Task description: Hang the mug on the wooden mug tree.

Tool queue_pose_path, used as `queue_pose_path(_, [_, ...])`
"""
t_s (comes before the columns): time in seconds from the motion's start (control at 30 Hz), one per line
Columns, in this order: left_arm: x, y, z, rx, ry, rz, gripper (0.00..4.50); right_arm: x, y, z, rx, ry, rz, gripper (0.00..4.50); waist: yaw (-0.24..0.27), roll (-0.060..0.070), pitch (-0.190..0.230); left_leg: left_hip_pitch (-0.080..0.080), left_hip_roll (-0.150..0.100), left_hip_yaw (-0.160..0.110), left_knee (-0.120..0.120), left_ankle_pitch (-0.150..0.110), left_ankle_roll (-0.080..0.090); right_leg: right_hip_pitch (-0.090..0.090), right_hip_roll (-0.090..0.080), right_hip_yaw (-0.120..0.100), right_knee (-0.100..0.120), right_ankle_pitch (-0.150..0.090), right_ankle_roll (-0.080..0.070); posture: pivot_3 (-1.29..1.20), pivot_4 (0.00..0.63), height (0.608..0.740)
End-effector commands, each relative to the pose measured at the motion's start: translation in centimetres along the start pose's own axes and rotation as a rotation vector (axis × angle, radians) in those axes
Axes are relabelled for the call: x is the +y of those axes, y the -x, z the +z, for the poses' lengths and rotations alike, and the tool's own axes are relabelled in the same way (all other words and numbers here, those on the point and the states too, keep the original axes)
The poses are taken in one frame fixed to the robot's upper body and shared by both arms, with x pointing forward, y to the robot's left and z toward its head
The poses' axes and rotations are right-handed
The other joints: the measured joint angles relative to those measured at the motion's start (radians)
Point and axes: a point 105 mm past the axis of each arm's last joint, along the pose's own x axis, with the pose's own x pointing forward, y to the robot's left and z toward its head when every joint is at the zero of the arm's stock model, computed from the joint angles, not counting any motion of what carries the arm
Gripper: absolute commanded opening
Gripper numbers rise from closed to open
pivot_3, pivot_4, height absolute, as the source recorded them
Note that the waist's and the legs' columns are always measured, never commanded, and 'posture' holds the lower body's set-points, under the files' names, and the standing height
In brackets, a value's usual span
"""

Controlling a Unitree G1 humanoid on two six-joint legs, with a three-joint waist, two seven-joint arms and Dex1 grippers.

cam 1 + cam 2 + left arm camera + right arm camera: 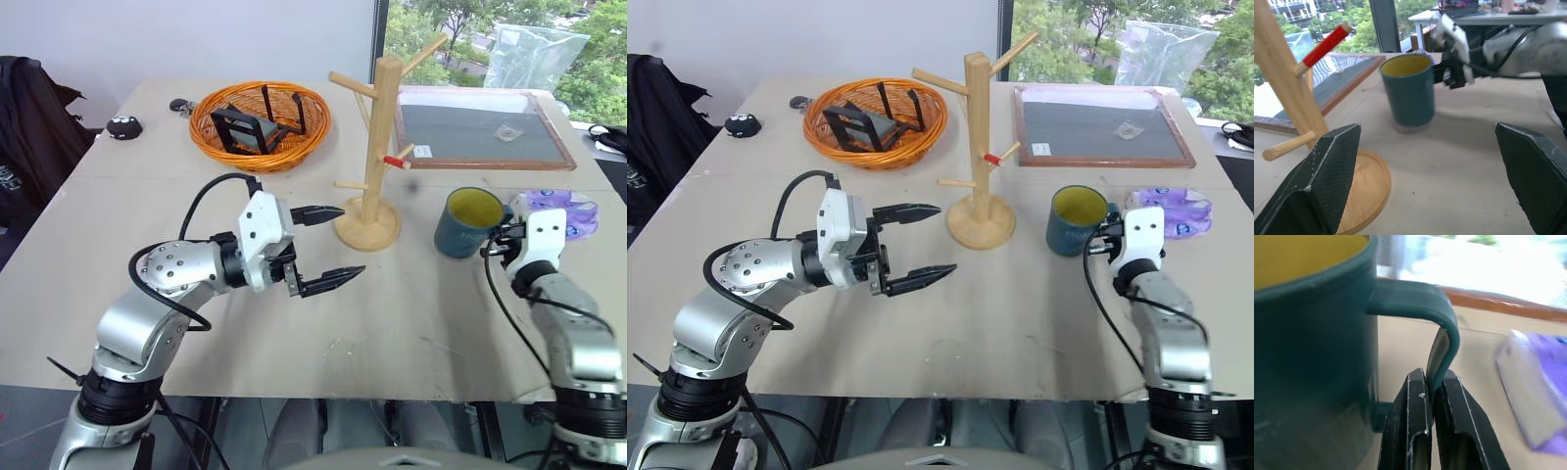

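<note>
Next, I release the mug from my right gripper on the red-tipped peg, hanging [379, 203] just above the mug tree's round base.
The dark teal mug [467, 223] with its yellow inside stands upright right of the wooden mug tree [375, 157], slightly tilted. My right gripper [502, 236] is shut on the mug's loop handle [1442, 340], pinching the handle's outer bar between both fingers [1415, 411]. The mug tree stands mid-table on a round base, with angled pegs and one red-tipped peg [397, 161]. My left gripper [333, 245] hovers open left of the tree's base, pointing toward it, nothing between its fingers. In the left wrist view the mug [1409, 90] and my right gripper [1442, 73] sit beyond the base.
An orange wicker basket [261, 124] holding black frames sits at the back left. A framed dark board [480, 129] lies behind the mug. A purple packet [563, 211] lies right of my right gripper. A small black object [124, 126] rests at the far left.
</note>
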Motion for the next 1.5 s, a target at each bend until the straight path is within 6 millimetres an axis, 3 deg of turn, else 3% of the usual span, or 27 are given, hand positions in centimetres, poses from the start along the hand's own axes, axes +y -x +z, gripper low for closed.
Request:
queue_pose_path(0.03, [1.0, 0.7, 2.1, -0.098, 0.069, 0.091, 4.50, 2.5, 1.4, 6.4, -0.090, 0.086, 0.333, 0.05, -0.003, 0.000, 0.000, 0.000, 0.000, 0.000, 0.000, 0.000, 0.000, 0.000, 0.000, 0.000, 0.000, 0.000, 0.000, 0.00, 0.150, 0.737])
queue_pose_path(0.23, [1.8, 2.0, 5.2, -0.226, 0.204, 0.172, 4.50, 6.1, 3.0, 11.9, -0.021, 0.413, 0.718, 0.05, -0.003, -0.001, 0.002, -0.001, 0.001, -0.002, 0.000, 0.000, 0.000, 0.000, -0.001, -0.001, 0.000, 0.000, 0.000, 0.00, 0.150, 0.737])
queue_pose_path(0.43, [0.9, 3.0, 4.8, -0.195, 0.246, 0.197, 4.50, 7.9, 1.8, 14.6, 0.097, 0.457, 0.701, 0.05, -0.002, -0.002, 0.003, -0.003, 0.001, -0.003, 0.001, 0.000, 0.000, -0.001, -0.001, -0.003, -0.001, 0.000, 0.000, 0.00, 0.150, 0.737])
queue_pose_path(0.57, [0.3, 3.5, 4.1, -0.174, 0.251, 0.205, 4.50, 9.7, 1.3, 15.1, 0.140, 0.441, 0.725, 0.05, 0.000, -0.002, 0.003, -0.003, 0.001, -0.004, 0.001, 0.000, 0.000, -0.001, -0.002, -0.003, -0.001, 0.000, 0.000, 0.00, 0.150, 0.737])
queue_pose_path(0.77, [0.6, 4.3, 3.8, -0.181, 0.238, 0.257, 4.50, 9.9, 0.1, 15.5, 0.198, 0.425, 0.672, 0.05, 0.006, -0.003, 0.003, -0.012, -0.001, -0.006, 0.003, 0.003, -0.004, -0.009, -0.003, -0.006, 0.000, 0.000, 0.000, 0.00, 0.150, 0.737])
queue_pose_path(1.13, [1.1, 5.3, 3.9, -0.218, 0.175, 0.286, 4.50, 10.0, -1.2, 15.8, 0.221, 0.409, 0.615, 0.05, 0.001, -0.003, 0.003, -0.016, -0.003, -0.003, 0.001, 0.003, -0.004, -0.014, -0.003, -0.004, 0.000, 0.000, 0.000, 0.00, 0.150, 0.737])
queue_pose_path(1.27, [1.2, 5.2, 4.0, -0.228, 0.174, 0.278, 4.50, 10.4, -1.0, 16.1, 0.197, 0.407, 0.627, 1.34, -0.001, -0.003, 0.003, -0.016, -0.002, -0.003, 0.001, 0.003, -0.004, -0.014, -0.003, -0.004, 0.000, 0.000, 0.000, 0.00, 0.150, 0.737])
queue_pose_path(1.47, [1.3, 5.2, 3.8, -0.218, 0.178, 0.264, 4.50, 10.3, 0.3, 17.2, 0.173, 0.357, 0.670, 4.02, -0.001, -0.003, 0.003, -0.016, -0.002, -0.003, 0.001, 0.003, -0.004, -0.015, -0.003, -0.004, 0.000, 0.000, 0.000, 0.00, 0.150, 0.737])
queue_pose_path(1.5, [1.3, 5.2, 3.7, -0.214, 0.179, 0.263, 4.50, 10.1, 0.6, 17.2, 0.173, 0.353, 0.677, 4.02, 0.000, -0.003, 0.003, -0.016, -0.002, -0.003, 0.001, 0.003, -0.004, -0.015, -0.003, -0.004, 0.000, 0.000, 0.000, 0.00, 0.150, 0.737])
